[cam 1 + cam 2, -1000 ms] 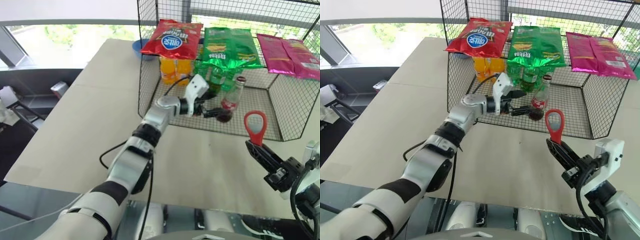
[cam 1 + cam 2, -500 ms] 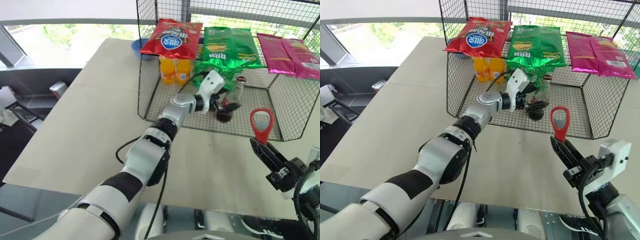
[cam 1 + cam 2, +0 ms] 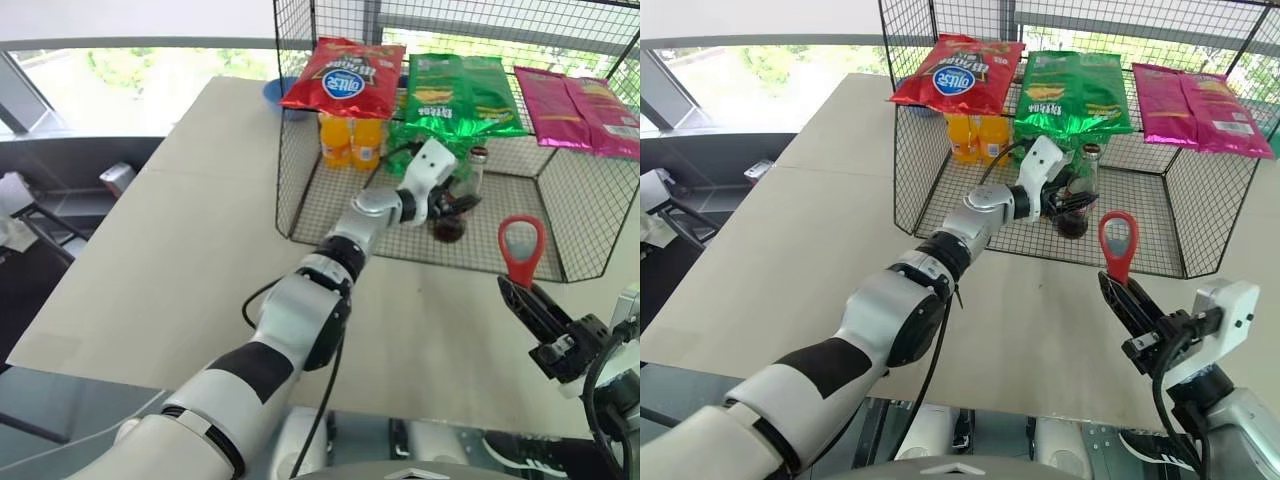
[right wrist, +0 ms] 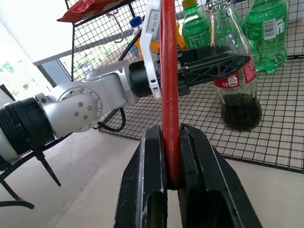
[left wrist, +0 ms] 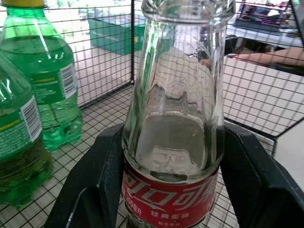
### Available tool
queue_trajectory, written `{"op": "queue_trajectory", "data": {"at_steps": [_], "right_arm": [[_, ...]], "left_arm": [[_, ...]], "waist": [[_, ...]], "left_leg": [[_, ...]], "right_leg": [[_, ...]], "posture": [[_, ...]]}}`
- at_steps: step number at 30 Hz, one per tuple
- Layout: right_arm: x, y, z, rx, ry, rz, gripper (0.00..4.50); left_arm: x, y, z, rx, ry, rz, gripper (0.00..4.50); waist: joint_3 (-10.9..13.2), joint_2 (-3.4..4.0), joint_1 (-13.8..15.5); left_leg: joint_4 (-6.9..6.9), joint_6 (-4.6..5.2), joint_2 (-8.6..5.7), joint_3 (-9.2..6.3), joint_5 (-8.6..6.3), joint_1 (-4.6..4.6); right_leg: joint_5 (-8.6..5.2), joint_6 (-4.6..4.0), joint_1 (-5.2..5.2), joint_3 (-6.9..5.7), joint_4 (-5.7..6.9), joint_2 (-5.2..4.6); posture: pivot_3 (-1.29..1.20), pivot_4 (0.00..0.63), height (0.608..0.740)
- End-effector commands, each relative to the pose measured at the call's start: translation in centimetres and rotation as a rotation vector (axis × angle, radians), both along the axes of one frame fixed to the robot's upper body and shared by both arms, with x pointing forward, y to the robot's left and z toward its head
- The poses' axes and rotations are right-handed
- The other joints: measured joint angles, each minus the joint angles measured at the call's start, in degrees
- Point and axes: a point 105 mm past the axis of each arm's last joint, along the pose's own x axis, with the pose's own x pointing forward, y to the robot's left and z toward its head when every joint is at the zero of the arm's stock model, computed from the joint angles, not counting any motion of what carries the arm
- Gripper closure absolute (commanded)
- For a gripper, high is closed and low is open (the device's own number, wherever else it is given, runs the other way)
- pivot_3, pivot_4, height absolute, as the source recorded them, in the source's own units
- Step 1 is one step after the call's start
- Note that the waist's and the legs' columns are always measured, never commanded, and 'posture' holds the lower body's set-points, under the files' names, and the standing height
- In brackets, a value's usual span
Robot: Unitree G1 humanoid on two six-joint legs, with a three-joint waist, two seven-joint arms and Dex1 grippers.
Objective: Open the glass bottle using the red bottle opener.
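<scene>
My left gripper will release the glass bottle on the beige table (image 3: 382, 287) just outside the front edge of the wire basket.
The glass bottle (image 3: 449, 224) stands upright on the floor of the wire basket, with dark cola in its lower part and a red label (image 5: 167, 199). My left gripper (image 3: 455, 203) reaches in from the left. Its black fingers (image 5: 102, 166) press on both sides of the bottle at label height, so it is shut on it. The red bottle opener (image 3: 520, 250) stands upright, loop head up, over the table in front of the basket and to the right of the bottle. My right gripper (image 3: 528, 298) is shut on its handle (image 4: 169, 109).
The wire basket (image 3: 300, 150) has mesh walls around the bottle. Green plastic bottles (image 5: 45, 80) and orange soda bottles (image 3: 350, 140) stand behind it. Red (image 3: 345, 75), green (image 3: 460, 95) and pink (image 3: 580, 110) chip bags lie on top. The beige table (image 3: 170, 250) spreads to the left.
My left gripper has moved right, up to the bottle, and its fingers have closed in on it. The right gripper and opener have hardly moved.
</scene>
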Motion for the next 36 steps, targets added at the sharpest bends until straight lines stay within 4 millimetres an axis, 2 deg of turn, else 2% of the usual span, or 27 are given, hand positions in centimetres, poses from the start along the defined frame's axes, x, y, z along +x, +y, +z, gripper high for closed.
{"op": "queue_trajectory", "data": {"at_steps": [1, 4, 7, 9, 13, 15, 18, 21, 24, 26, 28, 29, 32, 36], "right_arm": [[-0.3, 0.7, 1.2, -0.002, -0.056, 0.021, 4.50], [-0.2, 0.9, 1.0, -0.016, -0.050, 0.037, 4.50], [0.0, 1.2, 0.7, -0.043, -0.048, 0.065, 4.50], [0.2, 1.3, 0.6, -0.053, -0.052, 0.077, 4.50], [1.1, 1.1, 0.2, -0.102, -0.058, 0.102, 4.50], [1.6, 0.8, 0.1, -0.121, -0.061, 0.103, 4.50], [2.8, 0.9, -0.4, -0.167, -0.063, 0.135, 4.50], [3.7, 1.2, -0.6, -0.227, -0.084, 0.161, 4.50], [4.3, 1.5, -0.6, -0.276, -0.114, 0.180, 4.50], [4.6, 1.7, -0.4, -0.319, -0.146, 0.194, 4.50], [5.0, 1.9, -0.1, -0.379, -0.201, 0.190, 4.50], [5.2, 2.1, 0.1, -0.403, -0.229, 0.187, 4.50], [5.6, 2.6, 0.4, -0.491, -0.315, 0.182, 4.50], [6.0, 3.0, 0.5, -0.515, -0.365, 0.163, 4.50]], "left_arm": [[-1.0, 0.5, 2.7, -0.065, -0.090, -0.139, 2.20], [-2.1, 2.3, 3.9, -0.088, -0.140, -0.261, 2.20], [-4.7, 5.3, 4.4, -0.081, -0.190, -0.390, 2.20], [-5.9, 6.8, 4.2, -0.071, -0.175, -0.409, 2.20], [-8.1, 10.2, 2.4, -0.016, -0.136, -0.353, 2.20], [-8.7, 10.9, 1.8, -0.006, -0.106, -0.311, 2.20], [-9.6, 12.1, -0.2, 0.025, -0.055, -0.236, 2.20], [-9.9, 12.4, -1.4, 0.046, -0.034, -0.191, 2.20], [-10.0, 12.4, -1.7, 0.032, -0.006, -0.179, 2.20], [-9.9, 12.4, -1.8, 0.035, -0.008, -0.170, 1.17], [-9.6, 12.4, -1.7, 0.038, -0.023, -0.154, 0.54], [-9.4, 12.4, -1.6, 0.037, -0.035, -0.147, 0.06], [-9.2, 12.4, -1.4, 0.036, -0.055, -0.144, 0.06], [-9.0, 12.4, -1.3, 0.029, -0.057, -0.156, 0.06]], "waist": [[0.00, 0.00, -0.05], [0.03, 0.05, -0.20], [0.05, 0.12, -0.55], [0.02, 0.17, -0.95], [0.01, 0.20, -0.69], [0.01, 0.19, -0.01], [0.01, 0.20, 0.02], [0.00, 0.20, 0.05], [-0.01, 0.22, 0.02], [-0.02, 0.23, -0.02], [-0.01, 0.23, -0.04], [-0.01, 0.23, -0.05], [-0.01, 0.23, -0.06], [-0.01, 0.23, -0.02]], "left_leg": [[0.00, 0.00, 0.00, 0.00, 0.00, 0.00], [-0.01, 0.00, 0.02, 0.03, 0.00, 0.01], [-0.02, -0.01, 0.08, 0.05, 0.00, 0.06], [-0.04, -0.03, 0.16, 0.05, 0.01, 0.10], [0.03, -0.04, 0.14, 0.01, 0.02, 0.11], [0.10, -0.04, 0.11, 0.04, 0.02, 0.12], [0.21, -0.03, 0.08, 0.07, 0.02, 0.14], [0.24, -0.03, 0.07, 0.02, 0.02, 0.17], [0.22, -0.03, 0.07, 0.00, 0.02, 0.18], [0.21, -0.03, 0.07, 0.00, 0.02, 0.18], [0.20, -0.03, 0.06, 0.01, 0.02, 0.18], [0.20, -0.02, 0.06, 0.02, 0.02, 0.17], [0.20, -0.02, 0.05, 0.03, 0.02, 0.18], [0.20, -0.03, 0.05, 0.02, 0.02, 0.18]], "right_leg": [[0.00, 0.00, 0.00, 0.00, 0.00, 0.00], [0.00, 0.00, -0.01, 0.02, 0.01, 0.01], [0.00, -0.02, -0.02, 0.07, 0.08, 0.02], [0.00, -0.04, -0.02, 0.10, 0.14, 0.03], [0.00, -0.03, 0.01, 0.07, 0.17, 0.01], [0.01, -0.02, 0.04, 0.09, 0.16, -0.03], [0.01, -0.02, 0.09, 0.11, 0.18, -0.06], [-0.06, -0.14, 0.15, 0.08, 0.18, -0.06], [-0.07, -0.16, 0.15, 0.07, 0.21, -0.01], [0.04, 0.02, 0.15, 0.07, 0.21, 0.00], [0.04, 0.03, 0.14, 0.07, 0.20, 0.01], [0.04, 0.04, 0.13, 0.07, 0.20, 0.02], [0.04, 0.04, 0.13, 0.08, 0.20, 0.02], [0.04, 0.04, 0.12, 0.06, 0.20, 0.03]], "posture": [[0.00, 0.150, 0.740], [0.00, 0.150, 0.740], [0.00, 0.150, 0.740], [0.00, 0.150, 0.740], [0.00, 0.150, 0.740], [0.00, 0.150, 0.740], [0.00, 0.150, 0.740], [0.00, 0.150, 0.740], [0.00, 0.150, 0.740], [0.00, 0.150, 0.740], [0.00, 0.150, 0.740], [0.00, 0.150, 0.740], [0.00, 0.150, 0.740], [0.00, 0.150, 0.740]]}}
